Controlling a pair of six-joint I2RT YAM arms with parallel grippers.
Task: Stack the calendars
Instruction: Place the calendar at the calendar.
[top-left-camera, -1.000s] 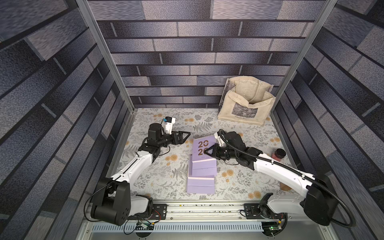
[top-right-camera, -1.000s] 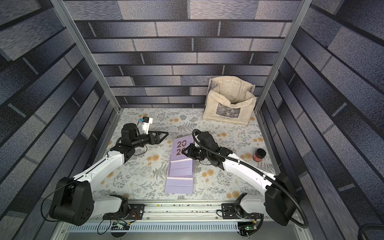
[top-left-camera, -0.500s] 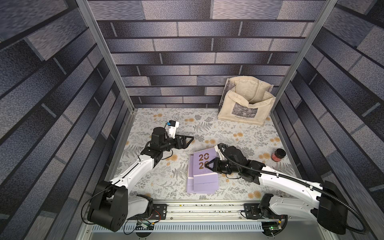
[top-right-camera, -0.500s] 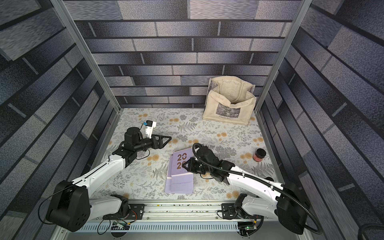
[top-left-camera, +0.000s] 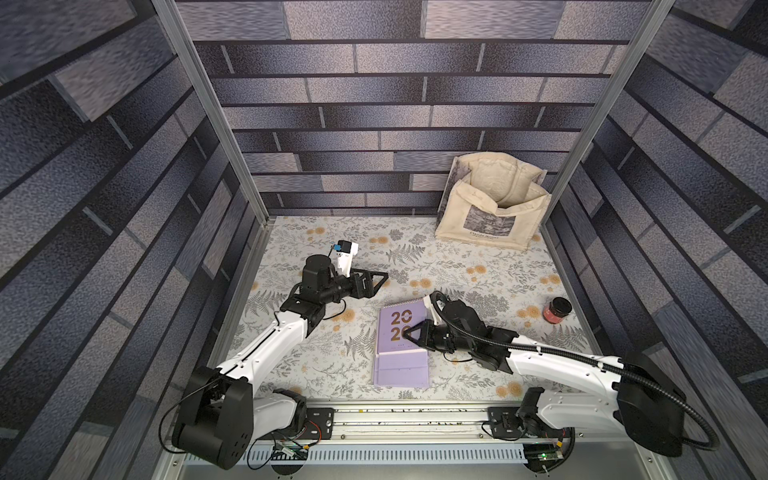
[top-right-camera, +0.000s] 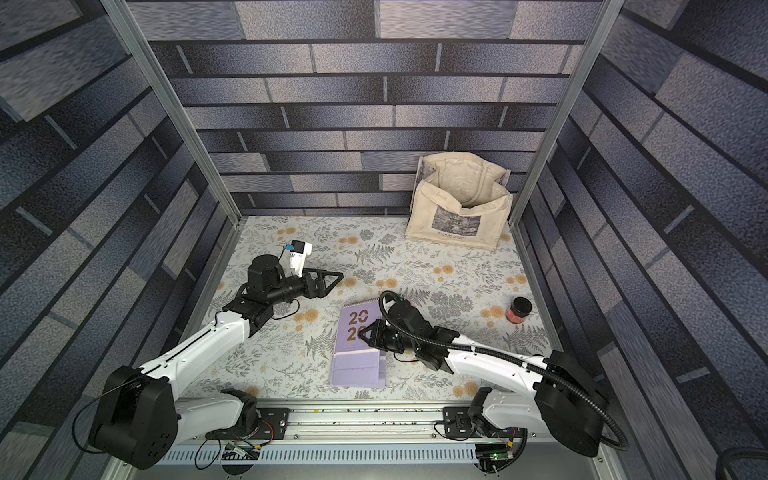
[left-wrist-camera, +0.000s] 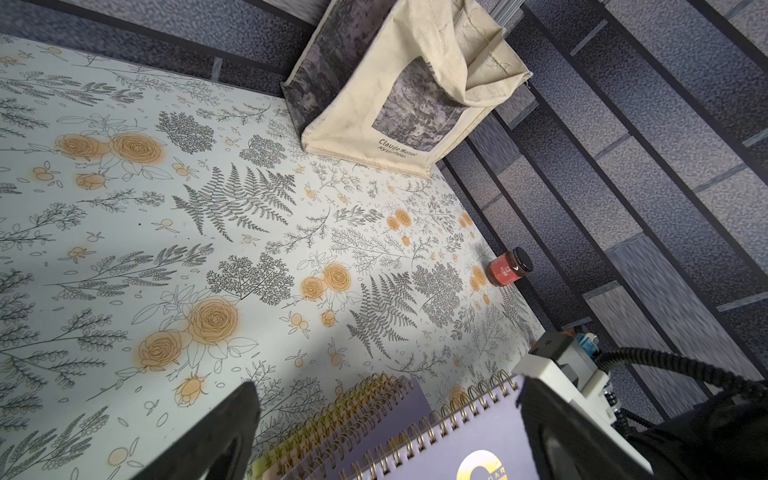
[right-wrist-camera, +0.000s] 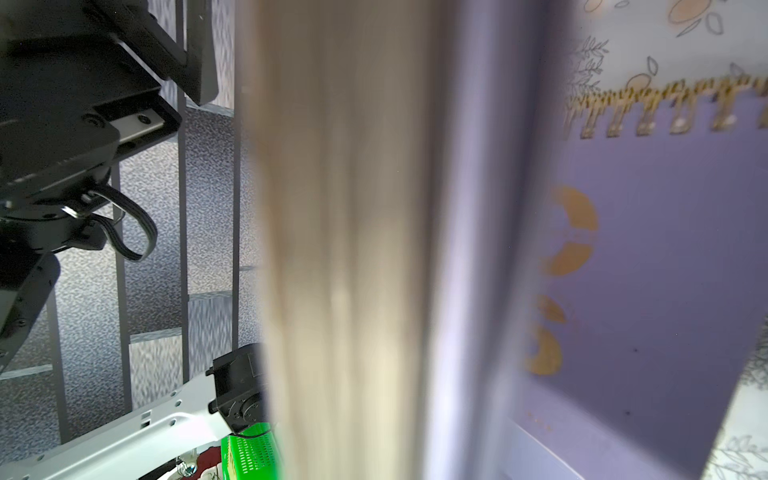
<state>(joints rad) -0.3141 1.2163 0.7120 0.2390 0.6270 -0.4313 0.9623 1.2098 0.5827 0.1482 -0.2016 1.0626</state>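
Observation:
Next, I set the lavender calendar, now hanging tilted over the stack, down with my right gripper and let go of it on top of the stack of calendars (top-left-camera: 404, 335).
A lavender calendar (top-left-camera: 397, 328) with gold "2026" hangs tilted over nearly the whole stack of calendars (top-left-camera: 401, 370) near the table's front. It shows in both top views (top-right-camera: 353, 332). My right gripper (top-left-camera: 412, 332) is shut on its right edge. In the right wrist view its blurred page edge (right-wrist-camera: 353, 249) hides the jaws, beside a lavender cover (right-wrist-camera: 644, 270). My left gripper (top-left-camera: 374, 279) is open and holds nothing, left of and behind the stack. In the left wrist view its fingers (left-wrist-camera: 216, 436) frame the spiral bindings (left-wrist-camera: 332, 419), with yellow-green and peach edges among them.
A cream tote bag (top-left-camera: 494, 212) stands at the back right corner. A small red jar (top-left-camera: 557, 309) with a black lid sits by the right wall. The metal rail (top-left-camera: 395, 419) runs along the front edge. Patterned walls close in three sides.
My right gripper has carried the lavender calendar toward the front and lower, so it now covers more of the stack. My left gripper shifted slightly right, then held still.

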